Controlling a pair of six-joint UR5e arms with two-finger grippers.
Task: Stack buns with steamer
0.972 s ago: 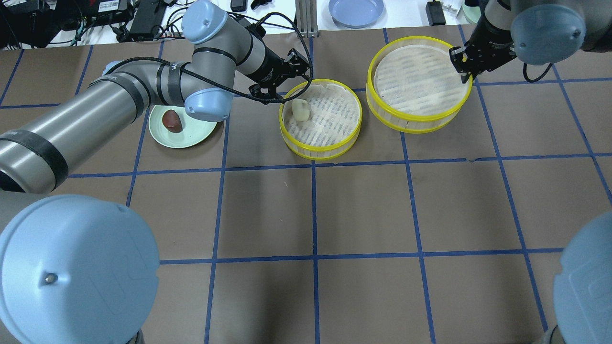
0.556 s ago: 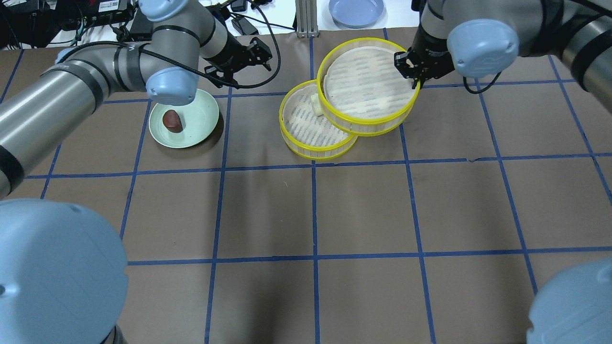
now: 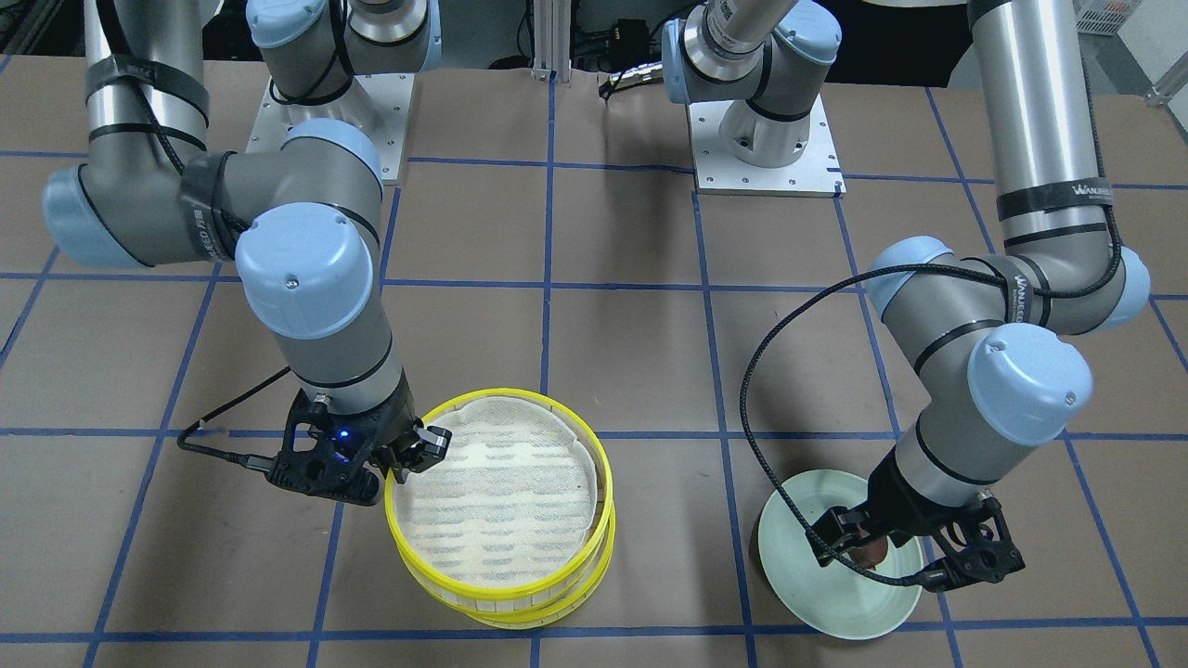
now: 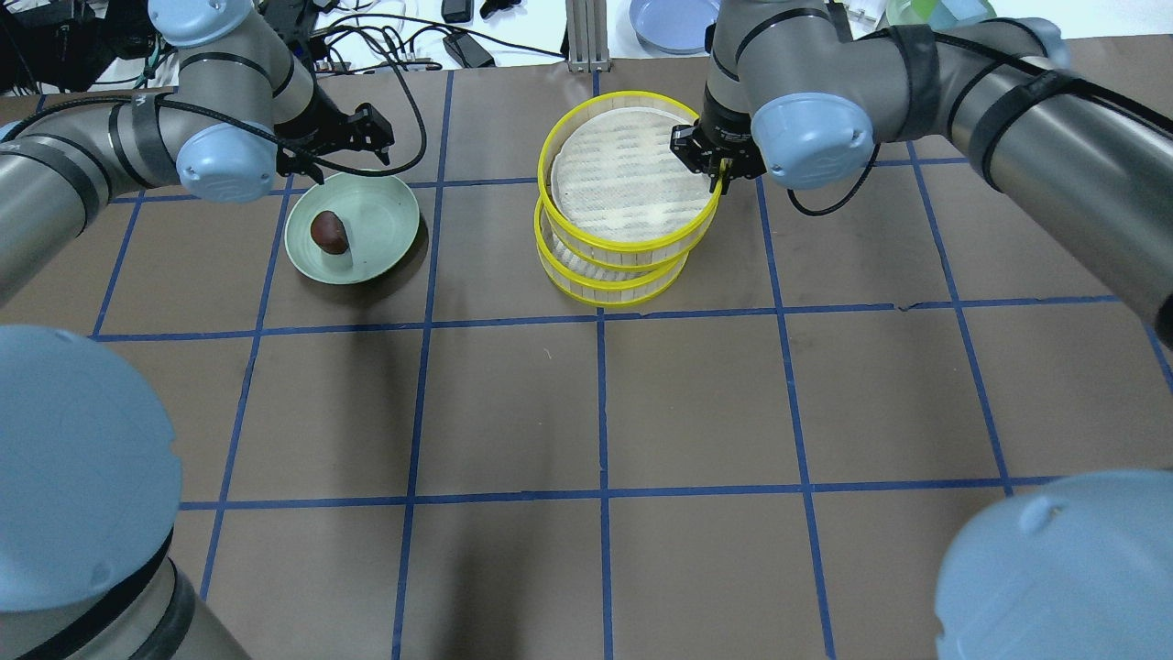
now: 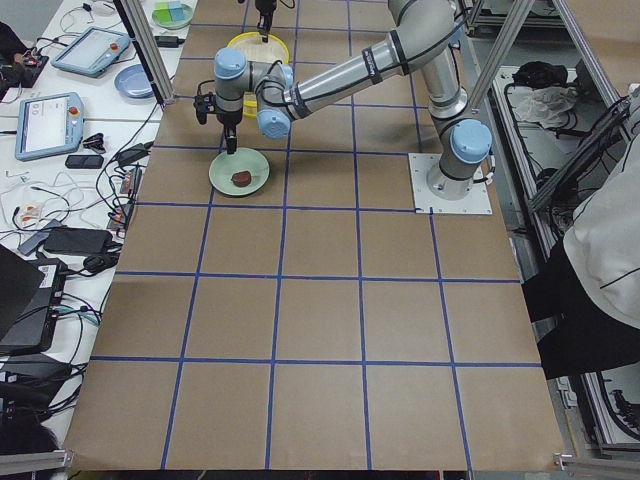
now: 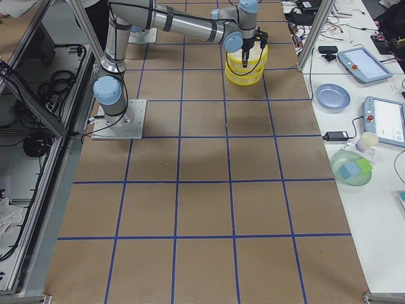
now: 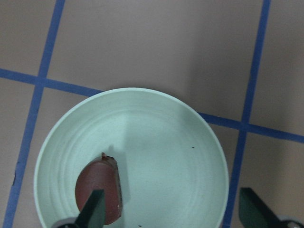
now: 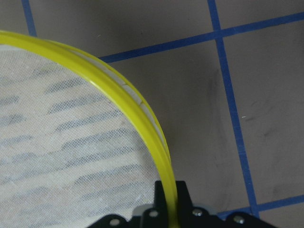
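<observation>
The dark reddish-brown bun is lying on the pale green plate. Next, my left gripper will close around its middle point(image 3: 869, 553) point(image 7: 99, 186).
My right gripper point(image 4: 718, 172) is shut on the yellow rim of the upper steamer tray point(image 4: 628, 174) and holds it over the lower steamer tray point(image 4: 609, 295), slightly offset. The pinched rim shows in the right wrist view point(image 8: 167, 185). In the front view the right gripper point(image 3: 408, 456) grips the upper tray point(image 3: 492, 492). The cream bun is hidden under that tray. The dark reddish-brown bun point(image 4: 330, 232) lies on the pale green plate point(image 4: 380, 215). My left gripper point(image 4: 316, 160) is open over the plate's far side; the left wrist view shows the bun point(image 7: 97, 190) by one fingertip point(image 7: 95, 209).
A blue plate point(image 4: 674, 18), cables point(image 4: 412, 46) and an aluminium post point(image 4: 577, 37) lie beyond the table's far edge. Tablets and bowls sit on the side bench point(image 6: 370, 63). The brown table has blue tape grid lines point(image 4: 600, 394).
My right gripper carried the upper tray left until it sits over the lower tray, covering the cream bun. My left gripper moved left from the lower tray to above the green plate.
</observation>
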